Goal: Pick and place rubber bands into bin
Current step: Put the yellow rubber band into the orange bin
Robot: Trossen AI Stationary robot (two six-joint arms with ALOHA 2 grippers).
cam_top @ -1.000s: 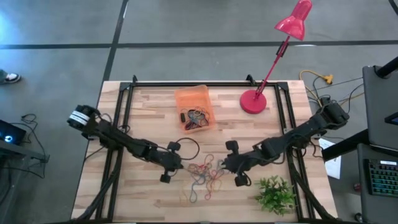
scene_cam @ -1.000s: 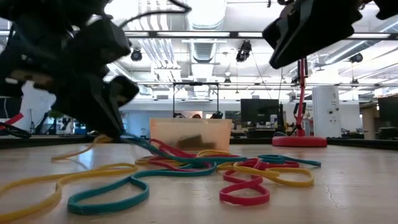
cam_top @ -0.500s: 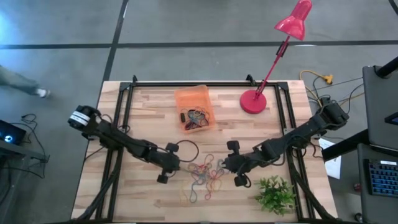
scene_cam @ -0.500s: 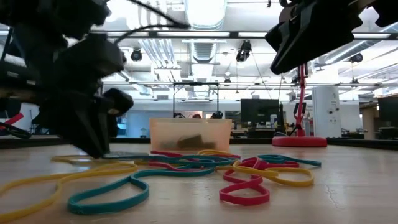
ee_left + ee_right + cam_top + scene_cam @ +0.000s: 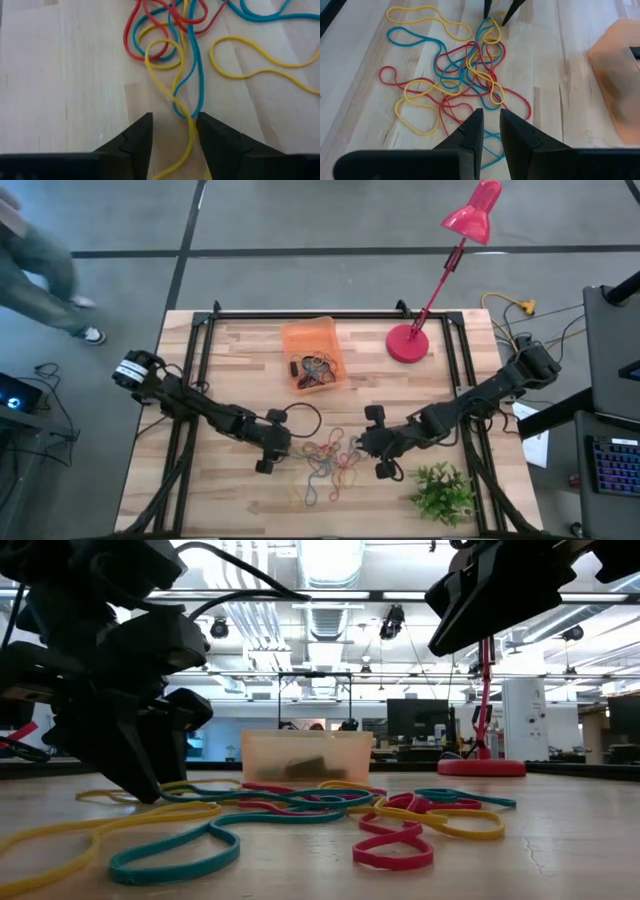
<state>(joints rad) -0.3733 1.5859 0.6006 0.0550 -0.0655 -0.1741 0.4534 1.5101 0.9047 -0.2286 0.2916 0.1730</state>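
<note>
Next, my left gripper should draw back a little and close on the yellow rubber band alone [image 5: 183, 159], because the end of the blue rubber band lies against the yellow rubber band at that gripper's fingers.
A heap of rubber bands [image 5: 328, 465] in red, yellow and blue lies loose on the wooden table, also seen in the low view [image 5: 330, 805]. The orange bin [image 5: 313, 355] stands farther back with several bands in it. My left gripper [image 5: 174, 122] is open at the heap's left edge, low over the table. Its fingers stand on either side of a yellow band [image 5: 189, 131] and a blue band's end [image 5: 199, 100]; I cannot tell whether they touch them. My right gripper [image 5: 490, 117] hovers above the heap's right side, slightly open, with nothing between its fingers.
A red lamp's round base [image 5: 407, 343] stands at the back right, right of the bin. A small green plant [image 5: 442, 492] sits at the near right. A black cable loop [image 5: 300, 420] lies just beyond my left gripper. Black frame rails [image 5: 200, 370] run along the table's sides.
My left gripper has sunk a little toward the table, tipped further down and opened. The blue and yellow bands that were drawn up to its fingertips now lie flat on the table again. The right arm has kept still.
</note>
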